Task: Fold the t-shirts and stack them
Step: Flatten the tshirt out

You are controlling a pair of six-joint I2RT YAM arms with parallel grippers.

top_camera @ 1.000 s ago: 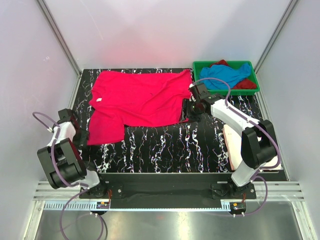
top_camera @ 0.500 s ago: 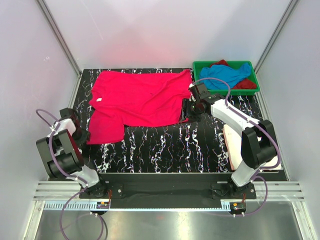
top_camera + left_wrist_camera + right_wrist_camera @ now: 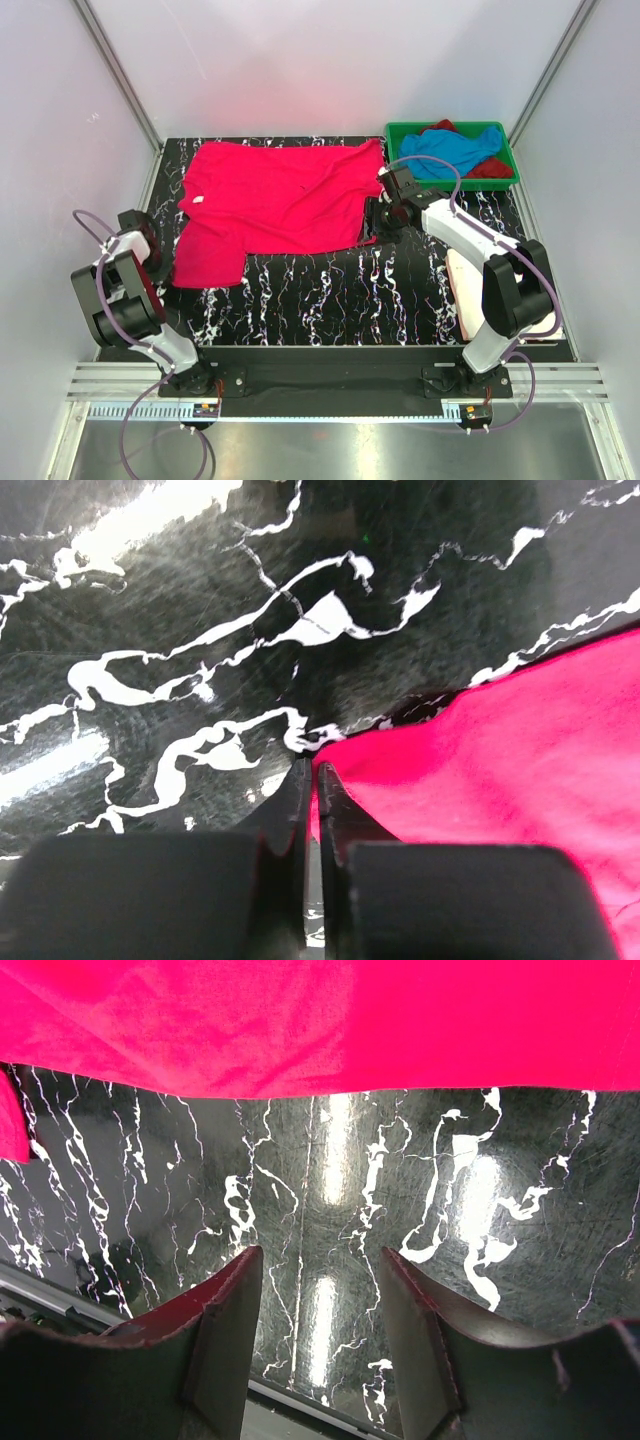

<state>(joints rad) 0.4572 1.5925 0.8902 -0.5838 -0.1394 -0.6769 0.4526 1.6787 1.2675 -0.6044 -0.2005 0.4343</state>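
The hot pink t-shirt's near corner (image 3: pixel 373 242) is on the green tray's side. My right gripper will go there next and close on it.
A hot pink t-shirt (image 3: pixel 280 195) lies spread flat on the black marbled table, toward the back left. My left gripper (image 3: pixel 165 270) sits at the shirt's near left corner. In the left wrist view its fingers (image 3: pixel 312 770) are pressed together with a sliver of pink cloth (image 3: pixel 520 760) pinched between them. My right gripper (image 3: pixel 372 222) hovers at the shirt's right near edge. In the right wrist view it stands open (image 3: pixel 320 1255) over bare table, just short of the pink hem (image 3: pixel 300 1020). A sky blue t-shirt (image 3: pixel 455 150) and a dark red t-shirt (image 3: pixel 492 168) lie crumpled in the tray.
The green tray (image 3: pixel 400 128) stands at the back right corner. A pale folded cloth (image 3: pixel 462 285) lies at the near right, partly under the right arm. White walls close in the table (image 3: pixel 330 290) on three sides.
My left gripper has shut on the pink t-shirt's near left corner, and its arm has shifted a little. The right arm has not moved.
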